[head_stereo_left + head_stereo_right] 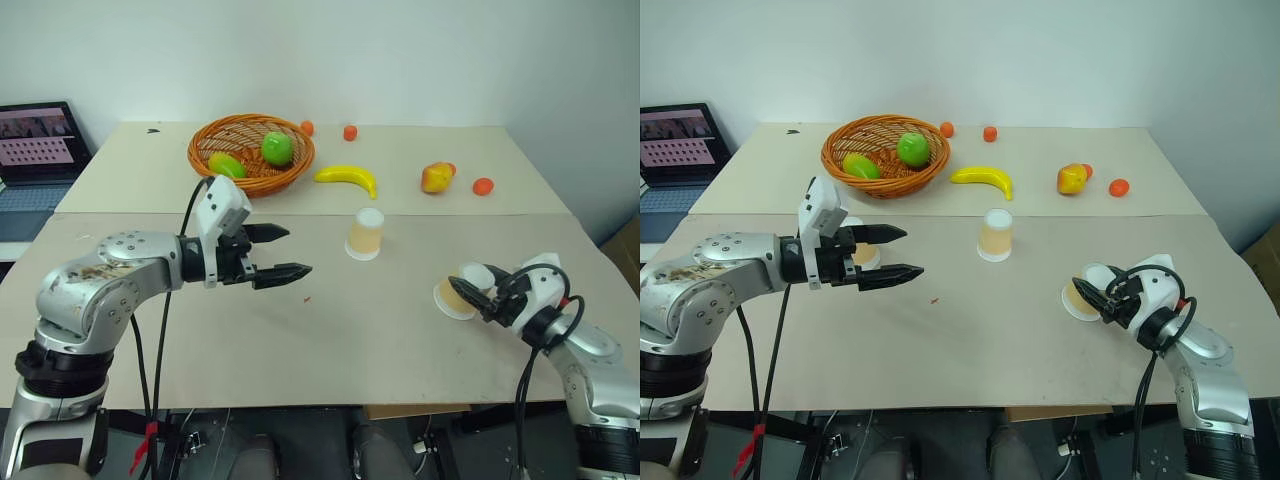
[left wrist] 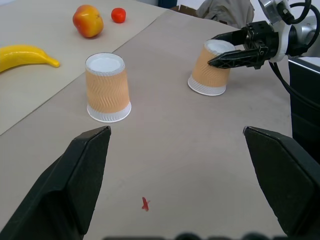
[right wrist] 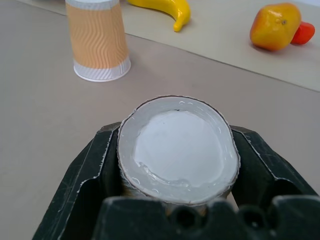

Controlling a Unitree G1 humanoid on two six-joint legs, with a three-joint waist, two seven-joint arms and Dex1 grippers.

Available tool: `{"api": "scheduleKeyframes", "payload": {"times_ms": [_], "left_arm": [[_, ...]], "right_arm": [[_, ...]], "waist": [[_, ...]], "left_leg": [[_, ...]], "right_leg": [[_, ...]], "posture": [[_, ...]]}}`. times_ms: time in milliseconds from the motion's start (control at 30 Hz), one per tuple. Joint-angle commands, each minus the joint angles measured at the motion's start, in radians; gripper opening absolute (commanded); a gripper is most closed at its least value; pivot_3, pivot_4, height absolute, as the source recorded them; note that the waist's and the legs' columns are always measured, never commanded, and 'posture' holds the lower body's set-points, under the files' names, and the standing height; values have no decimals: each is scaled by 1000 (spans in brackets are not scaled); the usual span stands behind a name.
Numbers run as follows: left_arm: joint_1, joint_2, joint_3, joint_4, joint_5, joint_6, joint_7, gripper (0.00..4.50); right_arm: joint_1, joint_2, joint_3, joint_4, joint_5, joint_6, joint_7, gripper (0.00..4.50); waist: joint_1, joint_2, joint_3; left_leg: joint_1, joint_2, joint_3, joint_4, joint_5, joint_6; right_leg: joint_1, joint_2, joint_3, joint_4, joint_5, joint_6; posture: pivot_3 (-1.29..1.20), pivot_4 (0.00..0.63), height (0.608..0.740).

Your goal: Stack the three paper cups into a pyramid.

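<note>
My right gripper is to place the paper cup, which now sits upside down in its fingers. It will set the cup down on the bare table (image 1: pixel 301 308) by the fingertips of my left gripper.
One paper cup (image 1: pixel 366 234) stands upside down in the middle of the table. A second paper cup (image 1: pixel 455 297) sits at the right, tilted, with my right gripper (image 1: pixel 478 297) shut on its base end; the right wrist view has its white base (image 3: pixel 177 150) squeezed between the fingers (image 3: pixel 95 170). A third cup (image 1: pixel 862 252) peeks out behind my left gripper (image 1: pixel 298 251). That gripper hovers above the table left of the middle cup, pointing right, open and empty.
A wicker basket (image 1: pixel 255 186) with green fruits stands at the back left. A banana (image 1: pixel 348 178), a yellow-red fruit (image 1: pixel 436 177) and small orange fruits (image 1: pixel 483 186) lie across the back. A laptop (image 1: pixel 35 150) sits off the table's left side.
</note>
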State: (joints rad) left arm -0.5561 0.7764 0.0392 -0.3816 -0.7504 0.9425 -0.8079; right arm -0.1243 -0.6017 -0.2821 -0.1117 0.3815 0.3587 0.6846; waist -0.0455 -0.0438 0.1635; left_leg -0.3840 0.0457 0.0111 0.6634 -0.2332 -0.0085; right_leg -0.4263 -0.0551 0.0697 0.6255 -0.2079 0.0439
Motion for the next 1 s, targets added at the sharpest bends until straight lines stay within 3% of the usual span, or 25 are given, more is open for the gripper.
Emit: {"api": "scheduleKeyframes", "payload": {"times_ms": [33, 133, 233, 433, 733, 1000], "left_arm": [[13, 53, 52, -28, -11, -2, -27, 4500], [32, 86, 61, -27, -12, -2, -47, 4500], [171, 171, 75, 24, 89, -98, -96, 4500], [299, 150, 115, -26, 101, -141, -61, 4500], [255, 80, 105, -56, 96, -139, 11, 4500], [139, 48, 83, -64, 62, -69, 59, 4500]], "right_arm": [[-77, -16, 51, -151, 44, 98, -16, 2630], [-115, -6, 85, -206, 62, 165, -38, 2630], [-253, 85, 203, -263, 75, 251, -96, 2630], [-392, 227, 335, -240, 67, 336, -160, 2630], [-393, 334, 533, -172, -7, 325, -155, 2630], [-383, 364, 528, -87, -15, 306, -144, 2630]], "waist": [[-2, 0, 0], [-2, 1, 1], [-9, 3, 2], [5, 5, 5], [21, 5, 5], [21, 5, 5]], "left_leg": [[0, 0, 0, 0, 0, 0], [0, 1, 0, 0, 0, 0], [0, 1, 0, 0, 0, 0], [-8, 2, 0, -1, 0, 0], [-14, 1, -1, -1, 0, 0], [-13, 1, -2, 0, 0, 0]], "right_leg": [[0, 0, 0, 0, 0, 0], [-1, 1, 0, 1, 0, 0], [-1, 1, 1, 0, 0, -1], [-10, 1, 0, 2, 1, -2], [-15, 0, -2, 1, 4, -9], [-14, 1, -2, 2, 5, -9]], "posture": [[0, 150, 735], [0, 150, 735], [0, 150, 735], [0, 150, 735], [0, 150, 735], [0, 150, 735]]}}
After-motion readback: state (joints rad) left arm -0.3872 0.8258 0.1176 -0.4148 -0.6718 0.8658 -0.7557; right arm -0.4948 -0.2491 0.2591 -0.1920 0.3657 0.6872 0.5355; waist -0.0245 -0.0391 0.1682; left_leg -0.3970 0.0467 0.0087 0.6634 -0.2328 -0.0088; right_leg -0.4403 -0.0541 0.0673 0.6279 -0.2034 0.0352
